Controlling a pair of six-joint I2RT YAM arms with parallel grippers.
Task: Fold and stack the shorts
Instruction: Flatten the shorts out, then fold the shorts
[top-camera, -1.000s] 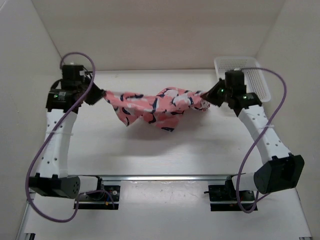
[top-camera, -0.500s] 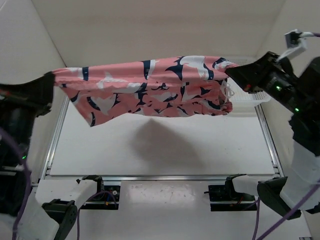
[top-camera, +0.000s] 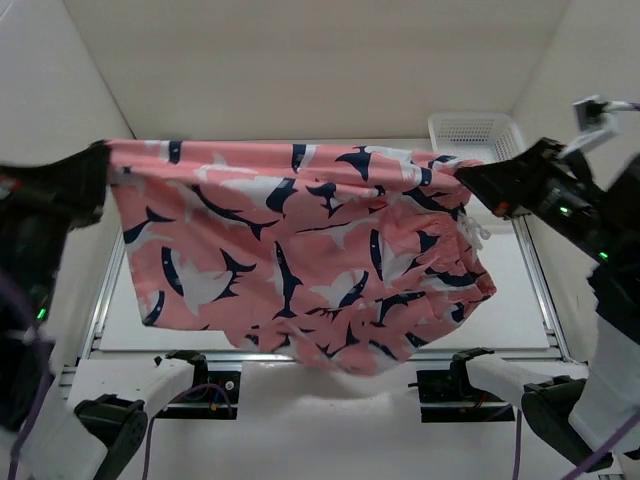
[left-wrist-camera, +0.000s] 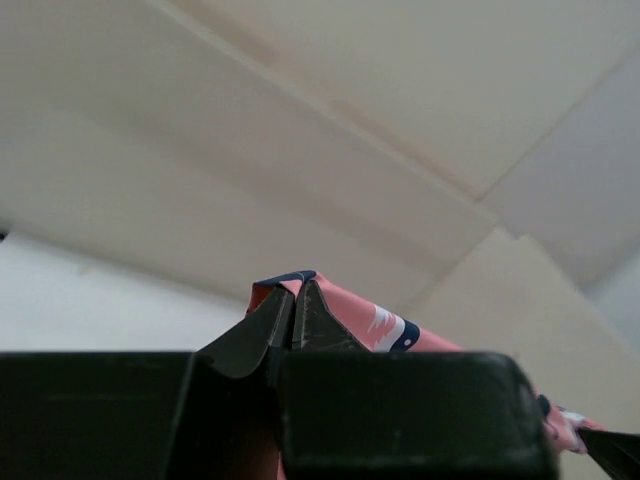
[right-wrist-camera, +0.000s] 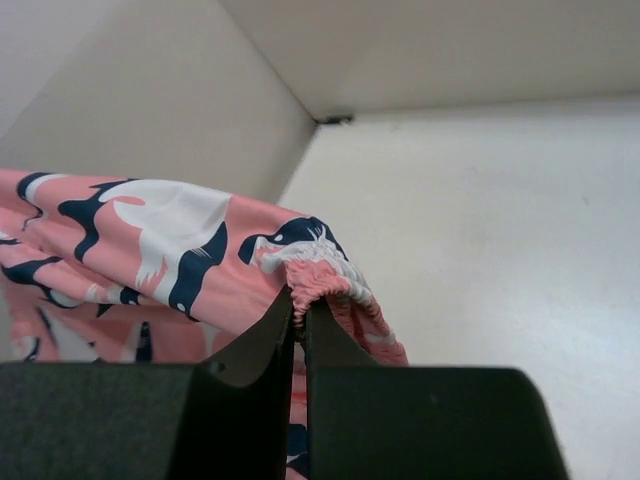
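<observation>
My left gripper releases the salmon-pink shorts next on the middle of the white table (top-camera: 325, 267), just behind the rail.
The salmon-pink shorts (top-camera: 300, 260) with navy-and-white shark shapes hang spread wide high above the table, held up between both arms. My left gripper (top-camera: 103, 155) is shut on the shorts' upper left corner (left-wrist-camera: 290, 285), its jaws (left-wrist-camera: 294, 295) pinching a thin fold of cloth. My right gripper (top-camera: 463, 172) is shut on the gathered waistband at the upper right corner (right-wrist-camera: 320, 280), with its tips (right-wrist-camera: 299, 300) closed around the ruffled edge. The cloth's lower hem droops toward the arm bases and hides most of the table.
A white mesh basket (top-camera: 475, 128) stands at the back right of the table (top-camera: 520, 290), partly behind the right arm. White walls enclose the workspace on three sides. The arm bases (top-camera: 200, 385) and their rail run along the near edge.
Both arms lifted the bunched shorts from low above the table up toward the camera. The cloth has since dropped open and hangs much longer than half a second ago.
</observation>
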